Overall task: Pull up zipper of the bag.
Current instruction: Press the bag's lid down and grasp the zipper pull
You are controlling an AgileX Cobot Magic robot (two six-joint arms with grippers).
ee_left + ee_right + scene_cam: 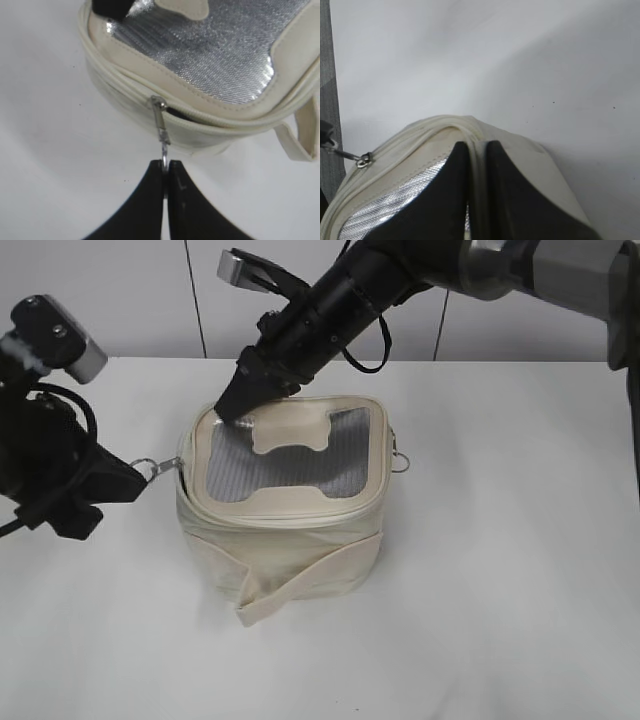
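I will let go of the ring pull with my left gripper against the front of the bag, just above the cream strap [273,561].
The cream bag [290,550] stands on the white table, its grey mesh lid [260,470] with an H-shaped patch facing up. My left gripper [165,167] is shut on the ring pull of a silver slider [159,107] at the bag's left lid edge [178,462]. The zipper track [210,120] gapes slightly to the right of the slider. My right gripper [476,146] is shut on the lid's rim at the far left corner [235,412]. A second ring [400,458] hangs on the bag's right side.
A cream strap [300,585] crosses the bag's front and its end lies on the white table [500,620]. A white wall [150,290] rises behind the table's far edge.
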